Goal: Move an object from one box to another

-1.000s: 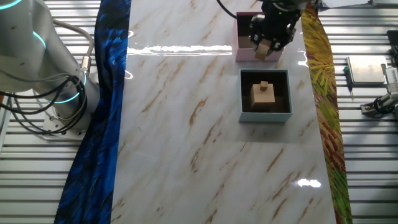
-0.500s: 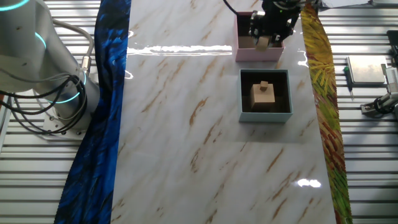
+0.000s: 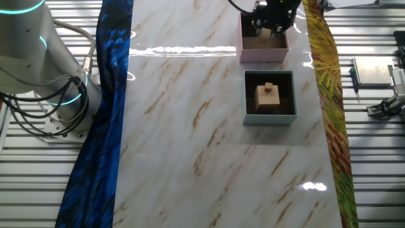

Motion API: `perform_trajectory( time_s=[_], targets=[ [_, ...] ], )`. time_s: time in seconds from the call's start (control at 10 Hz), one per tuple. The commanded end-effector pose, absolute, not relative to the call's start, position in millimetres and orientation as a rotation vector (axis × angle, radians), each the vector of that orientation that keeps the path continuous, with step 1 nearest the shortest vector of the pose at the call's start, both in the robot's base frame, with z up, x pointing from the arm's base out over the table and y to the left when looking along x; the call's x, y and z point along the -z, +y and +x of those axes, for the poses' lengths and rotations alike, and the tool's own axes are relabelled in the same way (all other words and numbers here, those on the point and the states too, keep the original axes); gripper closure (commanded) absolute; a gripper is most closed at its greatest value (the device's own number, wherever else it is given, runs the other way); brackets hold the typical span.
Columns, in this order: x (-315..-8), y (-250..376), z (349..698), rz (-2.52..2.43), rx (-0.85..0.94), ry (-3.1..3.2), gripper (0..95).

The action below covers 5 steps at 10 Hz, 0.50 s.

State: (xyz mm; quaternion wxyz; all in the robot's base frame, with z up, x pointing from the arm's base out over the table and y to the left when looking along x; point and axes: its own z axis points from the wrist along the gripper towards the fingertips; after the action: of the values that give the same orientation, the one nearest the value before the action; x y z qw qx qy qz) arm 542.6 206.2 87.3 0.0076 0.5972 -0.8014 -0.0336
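Next, I let go of the small tan wooden block with my gripper in the pink-walled box's near corner (image 3: pixel 250 44) toward the blue cloth.
My gripper (image 3: pixel 269 24) hangs at the top edge of the view, over the pink-walled box (image 3: pixel 262 54). It is shut on a small tan wooden block (image 3: pixel 268 37) and holds it inside the box's walls; the dark fingers hide most of the block. Just in front stands the grey-blue-walled box (image 3: pixel 271 118) with a dark lining. In it sits a tan wooden cube with a smaller cube on top (image 3: pixel 268 96). The gripper is well clear of that box.
A blue patterned cloth (image 3: pixel 104 126) borders the marble tabletop (image 3: pixel 190 139) on the left and a yellow-green one (image 3: pixel 332 107) on the right. The arm's white base (image 3: pixel 38 63) stands at the far left. Metal parts (image 3: pixel 376 73) lie off the table at right.
The gripper has carried the wooden block from over the pink box's front wall farther back, to above the box's inside. The grey-blue box and its cubes have not moved.
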Motion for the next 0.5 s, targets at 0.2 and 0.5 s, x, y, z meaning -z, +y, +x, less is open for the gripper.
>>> perform_trajectory(
  time_s=[0.2,0.5],
  targets=[
    [-78.9,201.2,533.5,1.965,0.104,-2.454,95.0],
    [-64.7,197.4,524.3,2.013,0.088,-2.431,95.0]
  ],
)
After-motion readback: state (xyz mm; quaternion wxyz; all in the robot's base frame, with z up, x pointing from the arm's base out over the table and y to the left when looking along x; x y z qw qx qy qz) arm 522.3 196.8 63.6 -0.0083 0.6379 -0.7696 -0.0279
